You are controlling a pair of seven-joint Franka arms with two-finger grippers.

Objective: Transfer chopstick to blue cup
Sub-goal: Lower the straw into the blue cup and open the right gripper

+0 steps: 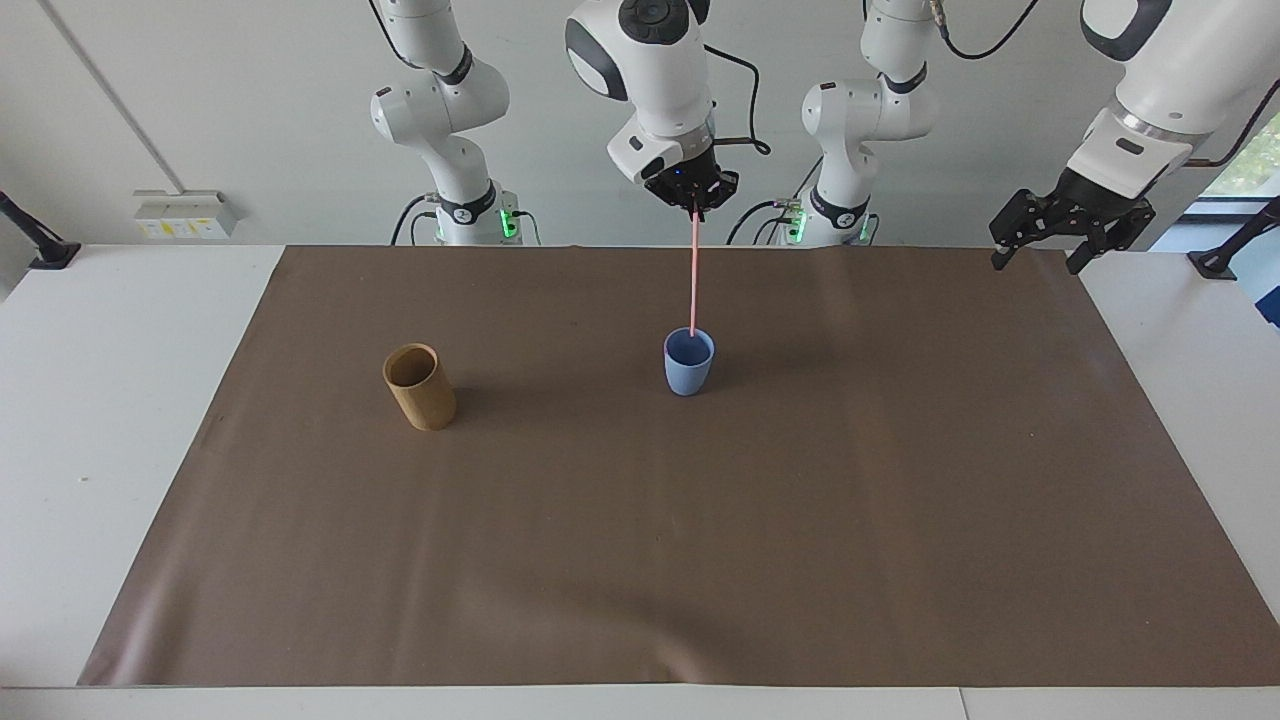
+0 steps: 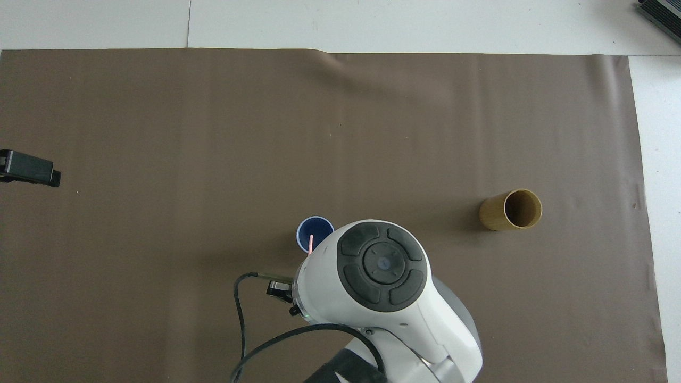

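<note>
My right gripper is holding the straw, whose lower end is right at the blue cup's opening now, and will release it inside the blue cup [image 2: 316,239], so it leans on the cup's rim nearest my right arm's body.
A thin pale pink straw [image 1: 693,278] hangs straight down from my right gripper [image 1: 696,207], which is shut on its top end, high over the blue cup. The straw's lower tip reaches the rim of the blue cup [image 1: 688,363], which stands upright near the middle of the brown mat. From overhead only a short piece of the straw [image 2: 310,243] shows inside the mouth of the blue cup [image 2: 314,229]; the right arm's body covers the rest and the gripper itself. My left gripper [image 1: 1036,260] waits open in the air over the middle of the mat's end on the left arm's side.
A tan cylindrical cup [image 1: 419,386] stands upright toward the right arm's end of the table, also seen as the tan cup [image 2: 512,210] from overhead. The brown mat [image 1: 640,560] covers most of the white table.
</note>
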